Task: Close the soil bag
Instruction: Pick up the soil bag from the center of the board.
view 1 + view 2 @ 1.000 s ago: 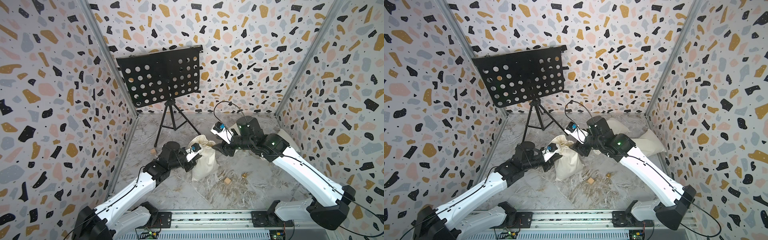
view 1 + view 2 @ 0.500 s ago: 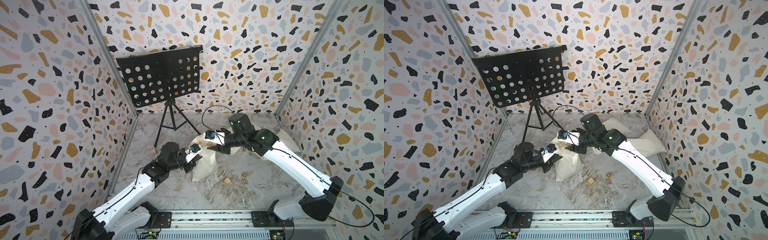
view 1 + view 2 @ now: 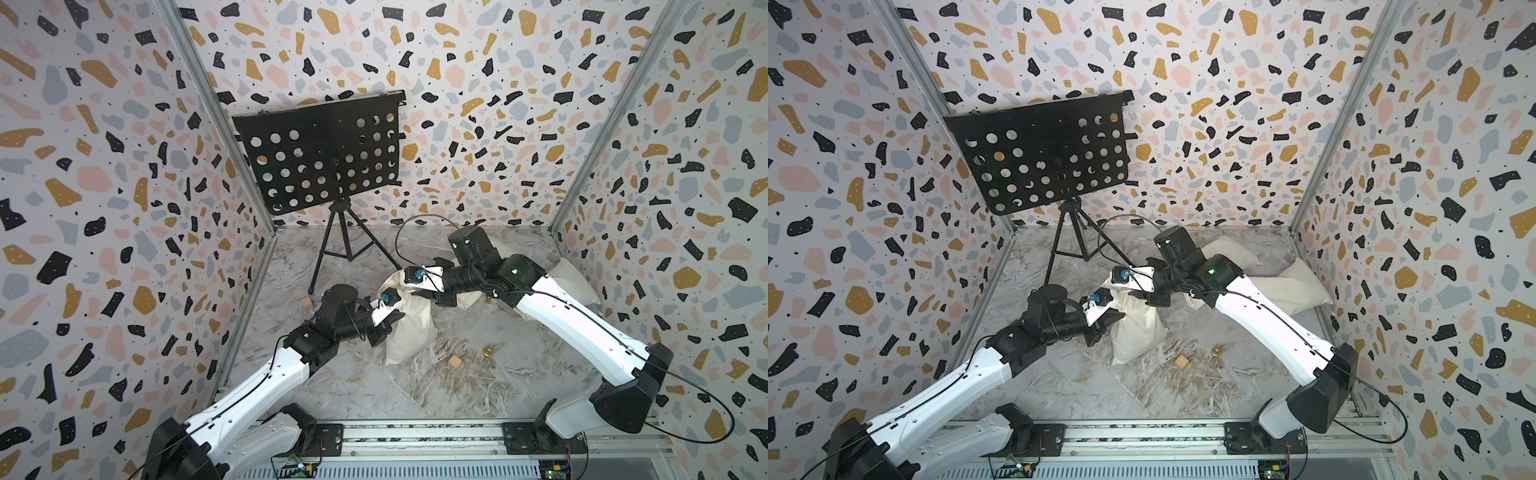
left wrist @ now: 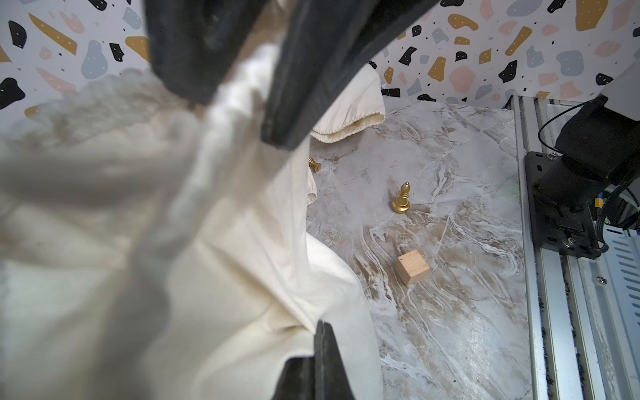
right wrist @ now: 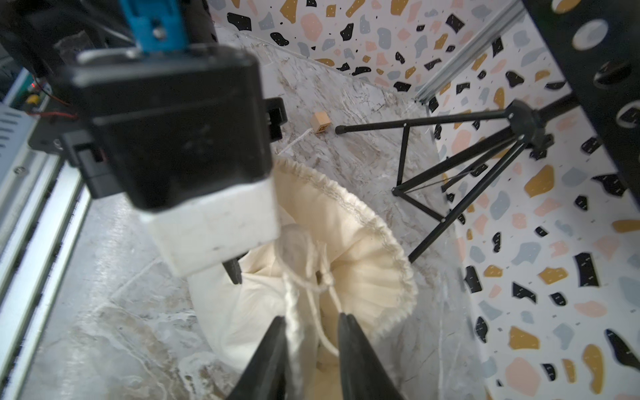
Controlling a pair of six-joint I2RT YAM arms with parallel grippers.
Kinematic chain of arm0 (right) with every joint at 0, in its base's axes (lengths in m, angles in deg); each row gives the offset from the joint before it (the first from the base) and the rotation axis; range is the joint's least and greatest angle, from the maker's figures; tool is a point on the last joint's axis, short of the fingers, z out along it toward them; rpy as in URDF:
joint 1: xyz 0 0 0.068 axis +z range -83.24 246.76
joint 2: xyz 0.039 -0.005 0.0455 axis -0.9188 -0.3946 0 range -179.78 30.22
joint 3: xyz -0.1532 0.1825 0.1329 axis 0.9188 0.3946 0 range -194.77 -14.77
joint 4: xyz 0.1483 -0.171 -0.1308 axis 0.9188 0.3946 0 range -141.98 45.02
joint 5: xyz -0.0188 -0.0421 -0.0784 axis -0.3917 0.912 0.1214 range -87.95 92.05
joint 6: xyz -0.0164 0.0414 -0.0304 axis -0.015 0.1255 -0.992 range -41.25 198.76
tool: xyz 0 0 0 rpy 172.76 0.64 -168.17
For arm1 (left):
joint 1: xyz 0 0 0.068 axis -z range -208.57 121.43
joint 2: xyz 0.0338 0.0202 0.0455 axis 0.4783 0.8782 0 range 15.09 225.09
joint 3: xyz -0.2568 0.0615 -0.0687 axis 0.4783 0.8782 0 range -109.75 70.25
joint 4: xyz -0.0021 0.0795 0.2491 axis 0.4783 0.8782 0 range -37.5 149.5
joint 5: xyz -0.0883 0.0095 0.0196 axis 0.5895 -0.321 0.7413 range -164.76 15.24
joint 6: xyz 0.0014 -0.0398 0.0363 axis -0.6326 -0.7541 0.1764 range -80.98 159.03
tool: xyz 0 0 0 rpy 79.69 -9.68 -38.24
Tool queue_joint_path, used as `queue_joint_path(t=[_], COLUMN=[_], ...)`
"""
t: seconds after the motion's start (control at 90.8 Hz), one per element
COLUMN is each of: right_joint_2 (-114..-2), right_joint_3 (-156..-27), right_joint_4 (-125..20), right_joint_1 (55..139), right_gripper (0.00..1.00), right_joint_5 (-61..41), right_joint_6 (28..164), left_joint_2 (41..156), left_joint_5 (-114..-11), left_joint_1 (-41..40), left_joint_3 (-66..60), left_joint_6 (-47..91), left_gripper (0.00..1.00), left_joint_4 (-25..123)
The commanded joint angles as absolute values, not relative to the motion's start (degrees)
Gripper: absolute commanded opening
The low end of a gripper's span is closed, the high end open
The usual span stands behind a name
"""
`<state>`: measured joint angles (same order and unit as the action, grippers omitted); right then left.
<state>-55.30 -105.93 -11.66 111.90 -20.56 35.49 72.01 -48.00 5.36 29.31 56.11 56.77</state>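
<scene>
My right gripper's fingers are on both sides of the hem of the bag's rim while the drawstring cord hangs inside the bag's opening, so my right gripper should close next to take the rim, not the drawstring cord [image 5: 325, 280].
The soil bag [image 3: 411, 332] [image 3: 1138, 332] is a cream cloth drawstring sack standing on the marble floor in both top views. My left gripper [image 4: 322, 327] [image 3: 388, 322] is shut on a fold of the bag's cloth at its left side. The bag's mouth [image 5: 367, 242] gapes wide, with a frilled rim. My right gripper [image 5: 311, 320] [image 3: 417, 293] reaches over the mouth from the right. Its jaws stand a little apart, with the rim's hem between them and the drawstring cord [image 5: 320, 277] hanging inside the bag's opening; bag interior still shows in the gap.
A black perforated music stand [image 3: 320, 158] on a tripod stands behind the bag. Wooden cubes [image 3: 455, 362] [image 3: 306, 302] and a gold chess piece [image 3: 489, 351] lie on the floor. More cream cloth sacks lie at the right wall. A metal rail [image 3: 415, 434] runs along the front.
My right gripper has swung left and down over the bag's mouth, and its jaws have narrowed round the hem. The left gripper has kept its hold in place.
</scene>
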Motion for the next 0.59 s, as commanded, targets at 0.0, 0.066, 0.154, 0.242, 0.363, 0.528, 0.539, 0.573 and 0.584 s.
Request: queue_joint_path(t=[0.0, 0.066, 0.154, 0.242, 0.363, 0.528, 0.539, 0.573, 0.584], right_joint_2=[-54.6, -53.7, -52.4, -52.0, -51.8, -50.3, -50.3, -50.1, -50.1], right_joint_3=[-106.8, -105.4, -103.6, -103.0, -100.7, -87.0, -85.9, -82.3, -81.0], right_joint_4=[-11.6, -15.5, -23.0, -30.4, -41.9, -61.9, -63.1, -67.1, -68.2], right_joint_1=[112.2, 112.2, 112.2, 112.2, 112.2, 112.2, 112.2, 112.2, 112.2], right_gripper=[0.07, 0.00, 0.00, 0.00, 0.00, 0.00, 0.00, 0.00, 0.00], right_joint_5=[-19.1, -17.2, -13.7, -9.5, -4.6, -6.0, -6.3, -6.9, -7.1], right_joint_6=[36.5, 37.5, 39.7, 41.8, 44.7, 49.8, 50.4, 52.0, 52.4], left_joint_2=[69.5, 70.0, 72.0, 75.6, 81.0, 84.1, 84.0, 83.7, 83.5], left_joint_5=[-50.8, -56.7, -64.3, -68.1, -69.3, -66.1, -65.9, -65.3, -65.1], left_joint_1=[5.8, 5.7, 4.8, 2.4, -1.1, -1.5, -1.5, -1.5, -1.4], left_joint_3=[28.8, 27.6, 23.0, 16.6, 8.7, 10.7, 12.1, 15.9, 17.2], left_joint_6=[55.1, 55.2, 56.1, 56.2, 54.7, 48.2, 47.3, 44.5, 43.3], left_gripper=[0.00, 0.00, 0.00, 0.00, 0.00, 0.07, 0.09, 0.17, 0.19], left_joint_4=[48.7, 48.6, 50.2, 51.4, 52.2, 50.0, 48.9, 45.6, 44.4])
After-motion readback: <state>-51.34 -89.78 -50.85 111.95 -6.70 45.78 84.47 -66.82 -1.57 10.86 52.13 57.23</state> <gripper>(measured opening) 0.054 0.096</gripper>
